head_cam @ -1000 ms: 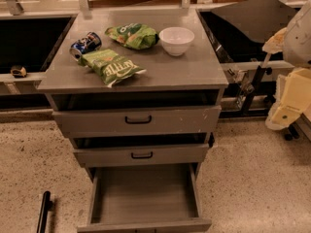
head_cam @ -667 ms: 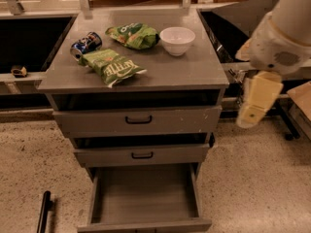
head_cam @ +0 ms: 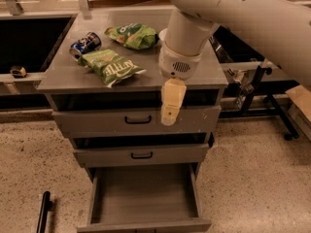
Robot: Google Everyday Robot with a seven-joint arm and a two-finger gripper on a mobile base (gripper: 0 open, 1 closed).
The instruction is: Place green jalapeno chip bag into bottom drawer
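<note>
I need to next close my gripper on the middle (head_cam: 112,66) of the green jalapeno chip bag that lies in front of the soda can.
The green jalapeno chip bag (head_cam: 111,66) lies flat on the left part of the grey cabinet top (head_cam: 63,74), its white "Kettle" lettering showing. The bottom drawer (head_cam: 146,194) is pulled open at the foot of the cabinet, and its flat grey inside holds nothing. My gripper (head_cam: 171,103) hangs from the big white arm (head_cam: 233,13) in front of the cabinet's front edge, to the right of the bag and apart from it. It holds nothing that I can see.
A soda can (head_cam: 85,43) lies behind the chip bag. A brighter green bag (head_cam: 132,35) lies at the back middle. The two upper drawers (head_cam: 138,120) are shut, each with a black handle. A black bar (head_cam: 43,212) lies on the floor at the left. A dark stand (head_cam: 262,91) is at the right.
The arm has swung in from the right edge to the middle of the view. The gripper now hangs over the cabinet's front edge, and the arm hides the white bowl.
</note>
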